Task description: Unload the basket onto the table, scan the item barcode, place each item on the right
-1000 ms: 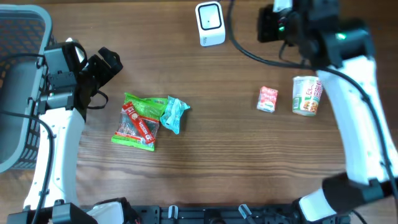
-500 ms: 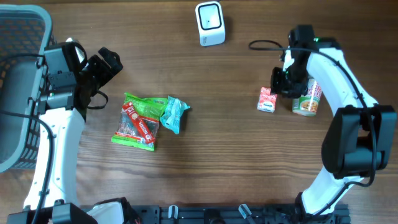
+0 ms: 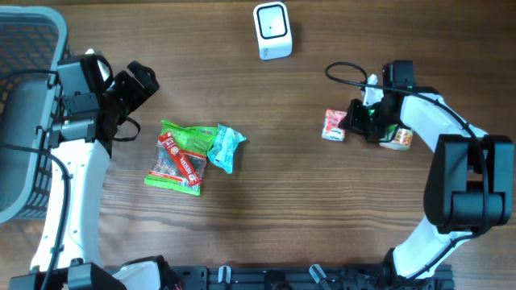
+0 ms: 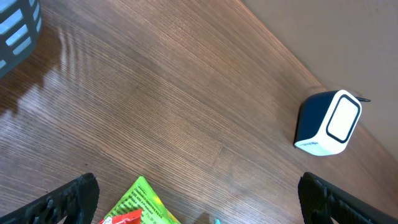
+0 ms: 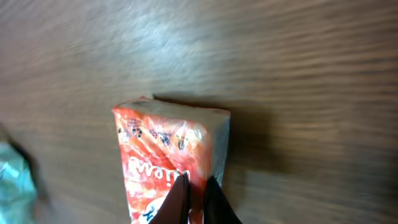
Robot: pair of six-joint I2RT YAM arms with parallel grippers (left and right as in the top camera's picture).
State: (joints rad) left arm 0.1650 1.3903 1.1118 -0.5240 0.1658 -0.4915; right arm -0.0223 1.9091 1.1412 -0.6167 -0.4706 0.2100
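Note:
My right gripper is going to release the red snack packet, which still lies on the table, on the wooden table (image 3: 357,133) beside the cup of noodles.
A small red snack packet (image 3: 332,126) lies on the wooden table right of centre, and my right gripper (image 3: 353,121) is shut on its right edge. In the right wrist view the dark fingertips (image 5: 180,198) pinch a thin fold of the red packet (image 5: 163,146), with the right gripper (image 5: 198,194) low over the table. The white barcode scanner (image 3: 272,31) stands at the back centre; the left wrist view shows the scanner (image 4: 328,122) too. My left gripper (image 3: 137,84) hovers at the left, open and holding nothing (image 4: 202,205).
A green snack bag (image 3: 179,157) with a red pack on it and a teal packet (image 3: 226,147) lie left of centre. A cup of noodles (image 3: 401,137) sits just to the right of my right gripper, partly hidden under the arm. A grey basket (image 3: 24,97) fills the far left edge.
My right arm swung down from beside the scanner to the table and closed on the red packet, which shifted slightly left. The left arm has not moved.

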